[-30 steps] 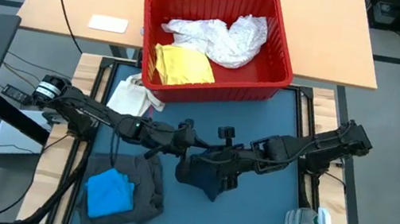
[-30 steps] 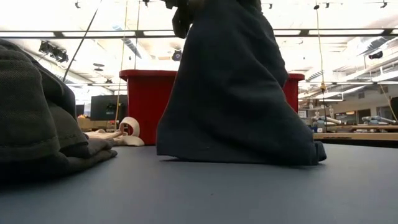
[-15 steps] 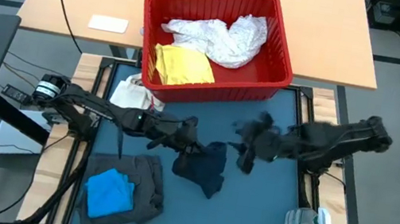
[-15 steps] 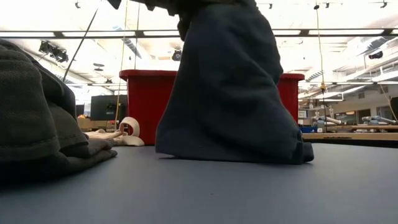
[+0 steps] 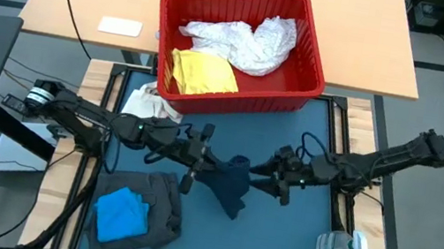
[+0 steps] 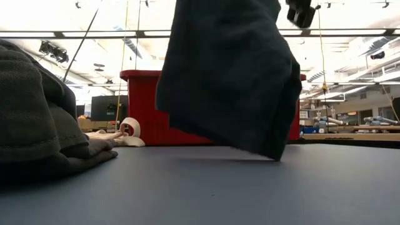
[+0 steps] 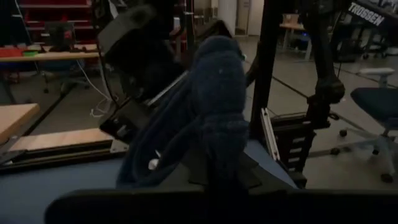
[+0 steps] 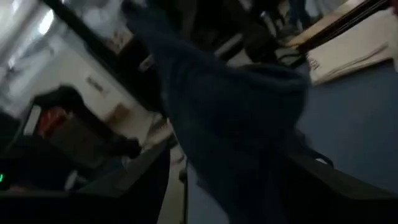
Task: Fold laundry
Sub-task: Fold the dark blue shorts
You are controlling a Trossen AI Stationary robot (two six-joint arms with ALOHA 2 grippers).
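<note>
The navy garment is hanging crooked from my left gripper, so next my right gripper grabs its free upper end (image 5: 244,173) and pulls it tight before laying it down.
A navy garment (image 5: 230,187) (image 6: 231,75) hangs bunched over the middle of the blue table, with my left gripper (image 5: 200,164) shut on it. My right gripper (image 5: 277,183) stands open just right of it, touching nothing that I can see. At the near left, a bright blue garment (image 5: 120,214) lies folded on top of a dark grey one (image 5: 156,212). The red basket (image 5: 308,62) at the far edge holds a white lacy garment (image 5: 248,44) and a yellow one (image 5: 202,72). My left gripper pinches a bunched upper part of the navy garment (image 5: 216,174) between its two fingers. The fingers come level from the table's left. The cloth hangs slack below them in several folds (image 7: 211,106), and in the low view its lowest corner (image 6: 272,153) looks clear of the table.
A cream tote bag (image 5: 146,105) lies at the far left beside the basket. A clear plastic item with green trim (image 5: 338,248) sits at the near right corner. A white card (image 5: 119,26) lies on the wooden table behind. The mat's near middle and right are bare.
My right gripper has let go of the navy garment, opened, pulled back toward the table's right edge and rolled. My left gripper has taken hold of the garment and risen. The garment, whose lower edge rested on the table, now hangs lifted from the left gripper.
</note>
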